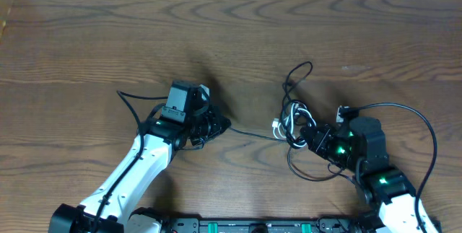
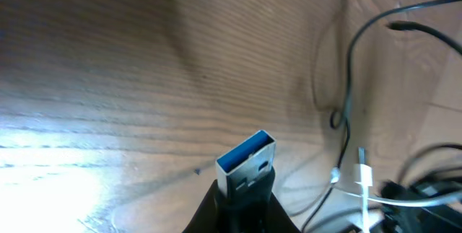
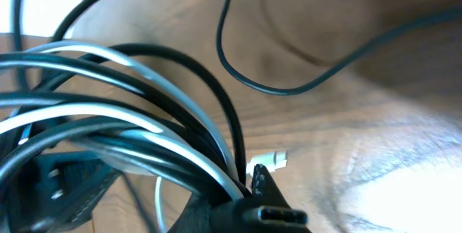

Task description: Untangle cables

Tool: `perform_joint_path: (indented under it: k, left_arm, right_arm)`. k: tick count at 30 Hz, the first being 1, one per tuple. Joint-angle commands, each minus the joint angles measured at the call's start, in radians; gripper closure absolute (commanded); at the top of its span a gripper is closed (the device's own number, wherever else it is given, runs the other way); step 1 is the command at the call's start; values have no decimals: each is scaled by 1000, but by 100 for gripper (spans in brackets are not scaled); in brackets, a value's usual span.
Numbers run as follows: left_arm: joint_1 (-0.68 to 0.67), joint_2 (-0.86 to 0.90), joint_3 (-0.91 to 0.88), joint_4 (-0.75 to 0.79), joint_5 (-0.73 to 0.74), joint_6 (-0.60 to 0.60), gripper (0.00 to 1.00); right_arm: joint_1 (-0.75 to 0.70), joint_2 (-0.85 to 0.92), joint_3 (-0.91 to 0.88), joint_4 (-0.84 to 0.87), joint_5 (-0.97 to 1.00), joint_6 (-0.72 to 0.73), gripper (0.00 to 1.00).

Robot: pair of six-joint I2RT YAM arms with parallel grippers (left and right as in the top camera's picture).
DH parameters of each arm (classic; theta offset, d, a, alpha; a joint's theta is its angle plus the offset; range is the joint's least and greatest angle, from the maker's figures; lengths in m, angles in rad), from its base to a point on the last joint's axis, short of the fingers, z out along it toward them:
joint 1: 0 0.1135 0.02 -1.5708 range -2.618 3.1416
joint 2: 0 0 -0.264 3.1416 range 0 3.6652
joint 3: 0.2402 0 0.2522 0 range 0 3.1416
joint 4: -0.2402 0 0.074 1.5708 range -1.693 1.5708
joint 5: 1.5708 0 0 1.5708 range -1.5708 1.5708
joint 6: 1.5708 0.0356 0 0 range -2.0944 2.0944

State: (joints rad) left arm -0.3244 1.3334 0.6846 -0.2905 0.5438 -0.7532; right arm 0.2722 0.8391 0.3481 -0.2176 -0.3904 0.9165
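Observation:
Next, my left gripper lets go of the black cable's USB plug on the bare wood (image 1: 269, 107) next to the far black loop of the tangle.
The cables lie as a tangle (image 1: 296, 126) of black and white cords right of the table's centre. One black loop (image 1: 297, 71) reaches toward the far side. My left gripper (image 1: 221, 126) is shut on a black cable's USB plug (image 2: 247, 162), which has a blue insert. That thin black cable (image 1: 249, 133) runs right from the plug into the tangle. My right gripper (image 1: 309, 136) sits in the tangle, shut on a black flat-ended plug (image 3: 278, 217). Black and white cords (image 3: 130, 110) loop over its fingers, and a white plug (image 3: 268, 162) lies just beyond them.
The wooden table (image 1: 86, 38) ends at a white strip along the far edge. The right arm's thicker black cable (image 1: 426, 128) arcs at the right. A base rail (image 1: 253, 226) runs along the near edge.

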Motion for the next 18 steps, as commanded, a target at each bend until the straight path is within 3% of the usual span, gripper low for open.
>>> perform_joint_path:
  k: [1,9,13,18]
  left_arm:
    - [5,-13,22,-9,-117,27,92]
    - [-102,10,22,-8,-242,-68,92]
    - [-167,26,22,-4,-342,-122,92]
    - [-225,49,22,59,-359,-124,91]
  right_arm:
    - [-8,-54,-4,13,18,-88,99]
    - [-8,-88,-4,-28,119,-125,99]
    - [-8,-87,-4,-95,151,-69,99]
    - [-6,-85,-4,-169,160,-10,99]
